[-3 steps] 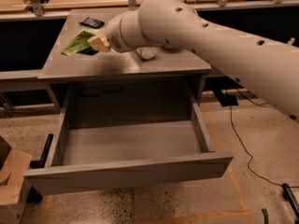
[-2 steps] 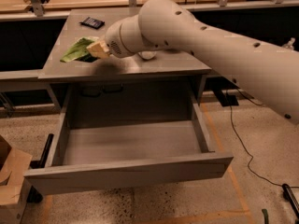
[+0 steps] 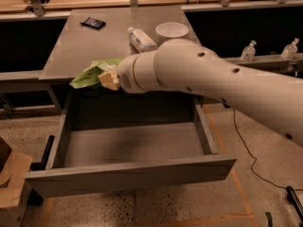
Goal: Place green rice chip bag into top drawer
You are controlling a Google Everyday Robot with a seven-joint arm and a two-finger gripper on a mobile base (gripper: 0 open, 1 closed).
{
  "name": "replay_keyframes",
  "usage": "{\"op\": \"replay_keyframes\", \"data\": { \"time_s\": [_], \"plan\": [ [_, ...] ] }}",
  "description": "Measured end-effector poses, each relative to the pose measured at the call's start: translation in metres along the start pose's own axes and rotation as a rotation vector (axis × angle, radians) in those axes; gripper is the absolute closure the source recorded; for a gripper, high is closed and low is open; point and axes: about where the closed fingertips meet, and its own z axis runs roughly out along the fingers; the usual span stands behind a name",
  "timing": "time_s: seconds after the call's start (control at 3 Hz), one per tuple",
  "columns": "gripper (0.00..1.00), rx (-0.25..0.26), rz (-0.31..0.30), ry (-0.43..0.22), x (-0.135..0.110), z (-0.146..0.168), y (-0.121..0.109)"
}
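Observation:
The top drawer is open. Next, my gripper lets go of the green rice chip bag on the back half of the open top drawer's bottom [image 3: 118,126].
The green rice chip bag [image 3: 91,74] is a crinkled light-green pouch held at the front edge of the grey table [image 3: 71,46], just above the back of the open top drawer. My gripper [image 3: 108,78] is at the end of the big white arm and is shut on the bag's right end. The top drawer [image 3: 128,174] is pulled fully out below, a wide shallow grey box with nothing inside. Much of the bag's right side is hidden by the gripper.
On the table stand a clear plastic bottle [image 3: 140,39] lying down, a white bowl [image 3: 172,30] and a small flat black packet [image 3: 93,22]. A cardboard box [image 3: 12,183] sits on the floor at the left. A cable [image 3: 246,150] runs over the floor at the right.
The arm has drawn back toward the table's front edge with the bag in it. The bottle and bowl behind it have come into view.

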Motion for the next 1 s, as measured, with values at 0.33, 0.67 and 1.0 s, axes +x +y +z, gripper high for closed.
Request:
{"op": "replay_keyframes", "data": {
  "time_s": [0.33, 0.67, 1.0],
  "plan": [
    [1.00, 0.019, 0.120, 0.058, 0.054, -0.017, 0.023],
    [1.00, 0.039, 0.222, 0.112, 0.099, -0.032, 0.039],
    [1.00, 0.052, 0.274, 0.110, 0.127, -0.029, 0.033]
  ]
}}
